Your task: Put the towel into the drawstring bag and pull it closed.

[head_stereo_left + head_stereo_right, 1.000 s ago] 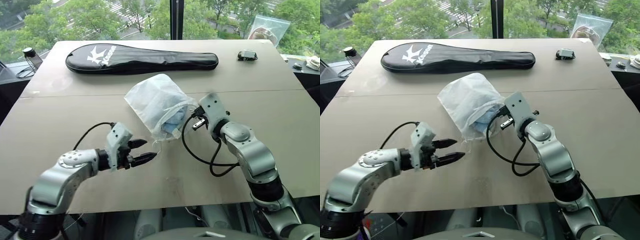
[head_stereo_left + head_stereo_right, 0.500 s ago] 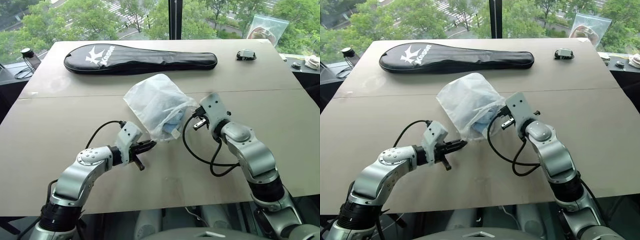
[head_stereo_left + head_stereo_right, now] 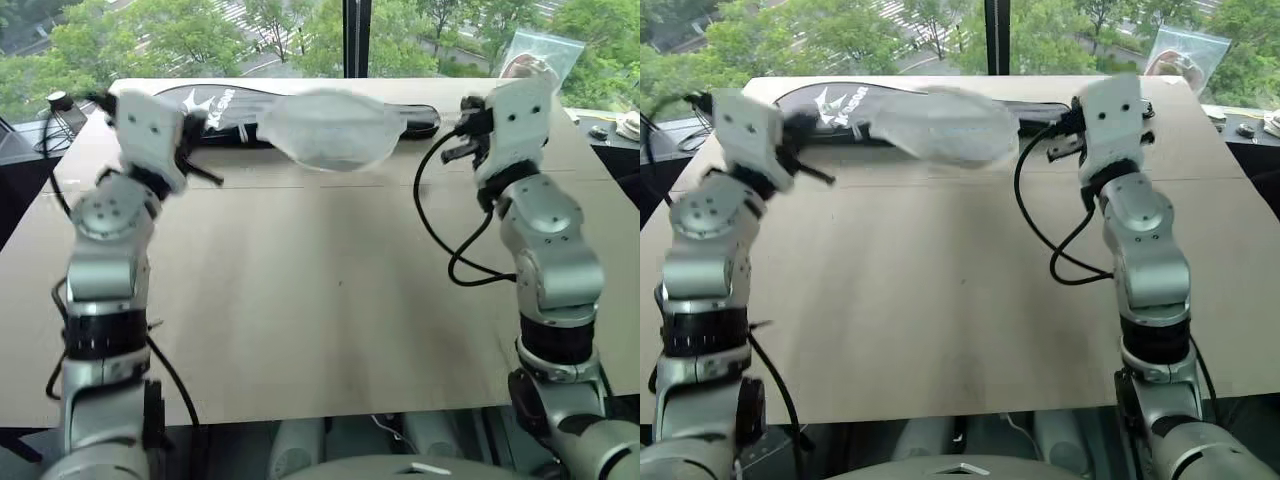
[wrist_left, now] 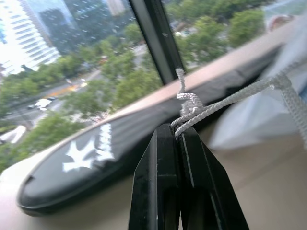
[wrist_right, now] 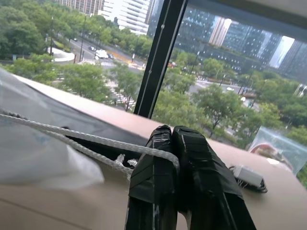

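Note:
The robot's left gripper will release the knotted white cord, now raised in the air, on the bare middle of the tan table [image 3: 291, 268].
The white drawstring bag [image 3: 325, 128] hangs stretched in the air over the far part of the table, between my two raised grippers. My left gripper [image 4: 173, 129] is shut on a knotted white cord [image 4: 192, 108] that runs off to the bag [image 4: 268, 120]. My right gripper [image 5: 168, 132] is shut on the other cord [image 5: 96, 141], which loops over its fingertips and leads back to the bag [image 5: 33, 158]. The towel is hidden; the bag's blurred fabric shows no distinct blue cloth.
A long black racket cover [image 3: 225, 105] lies across the far side of the tan table [image 3: 330, 300], just behind the bag. A clear plastic zip bag [image 3: 540, 50] and a small black device [image 5: 247, 177] sit at the far right. Windows stand beyond the table.
Left gripper closed on the cord by the bag's mouth. Both arms then swung up and apart, lifting the bag off the table and stretching it between them.

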Controlling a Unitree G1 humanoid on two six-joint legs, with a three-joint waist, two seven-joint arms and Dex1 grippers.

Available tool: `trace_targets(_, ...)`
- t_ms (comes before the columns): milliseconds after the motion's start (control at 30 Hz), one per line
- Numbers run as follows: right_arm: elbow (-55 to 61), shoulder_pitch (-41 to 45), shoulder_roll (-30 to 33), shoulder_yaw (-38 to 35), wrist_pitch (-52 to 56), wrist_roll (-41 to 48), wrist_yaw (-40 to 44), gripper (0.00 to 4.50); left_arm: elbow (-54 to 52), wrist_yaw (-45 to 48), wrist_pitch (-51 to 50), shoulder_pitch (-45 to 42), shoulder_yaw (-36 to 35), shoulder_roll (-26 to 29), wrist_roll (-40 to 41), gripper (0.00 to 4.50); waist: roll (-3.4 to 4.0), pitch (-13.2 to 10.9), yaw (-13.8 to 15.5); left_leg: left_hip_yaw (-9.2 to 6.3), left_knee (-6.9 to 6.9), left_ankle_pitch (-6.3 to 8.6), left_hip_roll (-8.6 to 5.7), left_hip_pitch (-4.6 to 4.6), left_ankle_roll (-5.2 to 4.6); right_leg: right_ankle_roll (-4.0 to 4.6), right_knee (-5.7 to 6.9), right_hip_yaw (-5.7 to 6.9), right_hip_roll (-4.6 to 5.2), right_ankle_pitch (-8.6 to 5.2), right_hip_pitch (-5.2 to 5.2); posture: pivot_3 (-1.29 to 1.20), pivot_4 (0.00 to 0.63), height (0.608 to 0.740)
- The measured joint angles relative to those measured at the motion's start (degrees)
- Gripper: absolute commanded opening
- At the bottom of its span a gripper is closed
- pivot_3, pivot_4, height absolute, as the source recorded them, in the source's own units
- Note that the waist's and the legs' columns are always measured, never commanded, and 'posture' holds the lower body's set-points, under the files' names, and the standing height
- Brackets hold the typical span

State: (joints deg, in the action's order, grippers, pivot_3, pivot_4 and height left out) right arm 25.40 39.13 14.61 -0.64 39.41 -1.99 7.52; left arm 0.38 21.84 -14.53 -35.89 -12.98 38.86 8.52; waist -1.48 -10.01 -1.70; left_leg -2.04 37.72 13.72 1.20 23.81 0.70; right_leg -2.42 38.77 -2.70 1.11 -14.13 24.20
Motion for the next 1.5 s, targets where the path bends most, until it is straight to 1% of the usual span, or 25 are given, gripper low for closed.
trace_targets(100,0.02,3.79,1.54,-1.21,-1.22,0.44,0.69,0.00,4.85,-1.70,1.93,-6.88,0.08,0.51,-1.56,0.01,0.00,0.00,-0.44,0.01,-0.06,0.00,0.02,-0.02,0.00,0.00,-0.06,0.00,-0.02,-0.01,0.01,0.00,0.150,0.740)
trace_targets(133,0.02,4.27,1.66,-1.34,-1.25,0.52,0.79,0.00,5.52,-1.87,2.15,-7.60,0.08,0.61,-1.73,0.01,0.00,0.00,-0.55,0.01,-0.07,0.00,0.02,-0.01,0.00,0.00,-0.05,0.00,-0.02,-0.01,0.02,0.00,0.150,0.740)
trace_targets(200,0.00,7.31,2.71,-2.87,-1.22,1.85,1.12,0.00,10.49,-2.34,3.96,-12.01,0.29,1.51,-3.04,0.01,0.01,0.00,-0.74,0.04,-0.14,0.00,0.03,0.02,0.00,0.01,-0.05,-0.02,-0.03,-0.01,0.09,0.00,0.150,0.740)
trace_targets(267,0.55,9.49,3.57,-4.14,-0.80,2.60,1.12,0.00,12.67,-2.50,5.19,-14.08,0.29,1.84,-3.92,0.01,0.01,0.00,-0.70,0.05,-0.18,0.00,0.03,0.00,0.00,0.01,-0.04,-0.03,-0.02,-0.01,0.10,0.00,0.150,0.740)
trace_targets(333,1.36,9.82,5.00,-4.67,-0.53,2.57,1.04,0.00,14.12,-2.94,5.69,-14.28,0.34,2.22,-4.48,0.01,0.01,0.01,-0.65,0.06,-0.19,0.00,0.03,0.00,0.00,0.01,-0.05,-0.04,0.00,-0.01,0.09,0.00,0.150,0.740)
trace_targets(400,1.85,8.47,6.41,-5.14,0.35,1.87,0.32,0.00,16.04,-3.76,5.86,-13.57,0.35,2.22,-5.06,0.01,-0.01,0.02,-0.59,0.07,-0.19,0.00,0.03,0.00,0.00,0.01,-0.06,-0.04,0.01,-0.01,0.08,0.00,0.150,0.740)
trace_targets(533,1.86,2.78,8.11,-7.60,2.95,0.37,-2.12,0.00,19.33,-6.14,5.32,-9.87,0.09,2.17,-4.95,0.01,-0.01,0.02,-0.51,0.06,-0.17,0.00,0.03,0.02,0.00,0.01,-0.02,-0.04,0.02,-0.01,0.09,0.00,0.150,0.740)
trace_targets(633,2.84,-0.24,10.52,-9.32,4.21,0.20,-2.52,0.00,19.32,-6.45,6.87,-5.93,0.00,2.17,-4.72,0.01,0.00,0.01,-0.54,0.08,-0.18,0.00,0.03,0.02,0.00,0.01,-0.02,-0.06,0.02,-0.01,0.10,0.00,0.150,0.740)
trace_targets(733,2.94,-1.91,12.86,-9.51,4.94,0.20,-2.44,0.00,19.13,-6.13,8.61,-3.71,0.03,2.18,-4.53,0.01,-0.01,0.01,-0.54,0.08,-0.18,0.00,0.03,0.01,0.00,0.01,-0.01,-0.07,0.02,-0.01,0.10,0.00,0.150,0.740)
trace_targets(833,2.59,-2.34,14.27,-9.51,5.26,0.34,-2.41,0.00,19.23,-5.77,10.25,-3.30,0.06,2.42,-4.56,0.01,-0.01,0.01,-0.52,0.08,-0.18,0.00,0.03,-0.02,0.00,0.01,0.03,-0.07,0.01,-0.01,0.10,0.00,0.150,0.740)
trace_targets(900,2.51,-2.41,14.69,-10.76,5.54,2.11,-0.82,0.00,18.21,-4.90,11.75,-2.42,0.08,2.91,-4.52,0.01,-0.01,0.01,-0.57,0.10,-0.18,0.00,0.03,-0.04,0.00,0.01,0.03,-0.09,0.01,-0.01,0.08,0.00,0.150,0.740)
trace_targets(933,2.84,-2.97,15.09,-11.41,5.91,3.62,1.19,0.00,16.93,-3.77,12.06,-1.28,-0.01,2.94,-3.93,0.01,0.00,0.02,-0.57,0.11,-0.19,0.00,0.03,-0.03,0.00,0.01,-0.01,-0.11,0.01,-0.01,0.08,0.00,0.150,0.740)
trace_targets(967,4.72,-6.12,16.57,-11.47,6.87,6.85,5.44,0.00,13.27,-1.20,11.74,1.95,-0.07,2.55,-2.13,0.01,-0.03,0.09,-0.56,0.09,-0.24,0.00,0.06,-0.09,0.00,0.01,-0.12,-0.09,0.02,-0.01,-0.03,0.00,0.150,0.740)
trace_targets(1033,7.47,-12.24,16.42,-9.81,9.37,11.76,11.03,0.00,8.49,2.58,9.33,6.89,0.47,0.48,0.93,0.01,-0.02,0.11,-0.56,0.05,-0.27,0.00,0.11,-0.09,-0.01,0.01,-0.27,-0.01,0.02,-0.01,-0.13,0.00,0.150,0.740)
trace_targets(1100,10.27,-20.07,16.45,-4.14,10.43,16.01,16.31,0.00,2.68,6.76,5.93,12.76,3.76,-1.73,3.80,0.01,-0.02,0.11,-0.54,0.04,-0.26,0.01,0.10,-0.06,-0.01,0.01,-0.29,-0.01,0.03,-0.01,-0.13,0.00,0.150,0.740)
trace_targets(1167,11.59,-25.90,16.75,1.20,10.10,17.79,19.61,0.00,-2.79,10.63,2.93,18.52,6.95,-4.43,7.11,0.01,0.00,0.08,-0.51,0.06,-0.17,0.01,0.09,-0.05,-0.02,0.00,-0.28,-0.03,0.04,-0.01,-0.13,0.00,0.150,0.740)
trace_targets(1233,11.66,-26.91,16.95,3.06,9.01,17.62,20.14,0.00,-4.90,11.75,1.21,20.36,8.04,-5.43,8.46,0.01,-0.01,0.07,-0.60,0.05,-0.11,0.01,0.08,-0.09,-0.02,0.00,-0.22,-0.04,0.00,0.00,-0.14,0.00,0.150,0.740)
trace_targets(1300,10.09,-26.62,15.72,5.56,6.03,16.20,19.70,0.00,-7.91,12.31,-2.34,21.40,8.90,-6.83,10.57,0.01,-0.02,0.07,-0.65,-0.01,-0.06,0.00,0.10,-0.27,-0.02,0.00,-0.12,-0.02,-0.09,-0.01,-0.28,0.00,0.150,0.740)
trace_targets(1367,6.25,-25.83,14.50,8.80,2.85,14.10,19.33,0.00,-9.92,13.51,-4.54,22.19,9.44,-7.16,11.83,0.01,-0.03,0.07,-0.65,0.00,-0.05,0.00,0.12,-0.60,-0.02,0.00,-0.03,-0.05,-0.16,-0.04,-0.54,0.00,0.150,0.740)
trace_targets(1433,3.55,-25.82,14.22,10.18,1.09,13.05,19.47,0.00,-10.68,14.26,-5.89,23.08,9.71,-7.15,12.07,0.01,0.00,0.05,-0.62,0.10,-0.06,0.00,0.12,-0.87,-0.02,-0.04,0.02,-0.17,-0.17,-0.09,-0.76,0.00,0.150,0.740)
trace_targets(1467,2.40,-25.82,14.23,10.56,0.25,12.77,19.74,0.30,-11.01,15.01,-6.53,23.78,9.73,-7.13,12.56,0.00,0.00,0.05,-0.62,0.13,-0.06,0.00,0.12,-0.90,-0.02,-0.16,0.02,-0.21,-0.17,-0.16,-0.78,0.00,0.150,0.740)
trace_targets(1500,1.82,-25.84,14.25,10.64,-0.27,12.65,20.01,0.65,-11.23,16.21,-6.98,24.60,9.66,-7.03,13.64,0.26,0.00,0.05,-0.64,0.17,-0.06,0.00,0.12,-0.91,-0.02,-0.15,0.02,-0.25,-0.16,-0.15,-0.78,0.00,0.150,0.740)
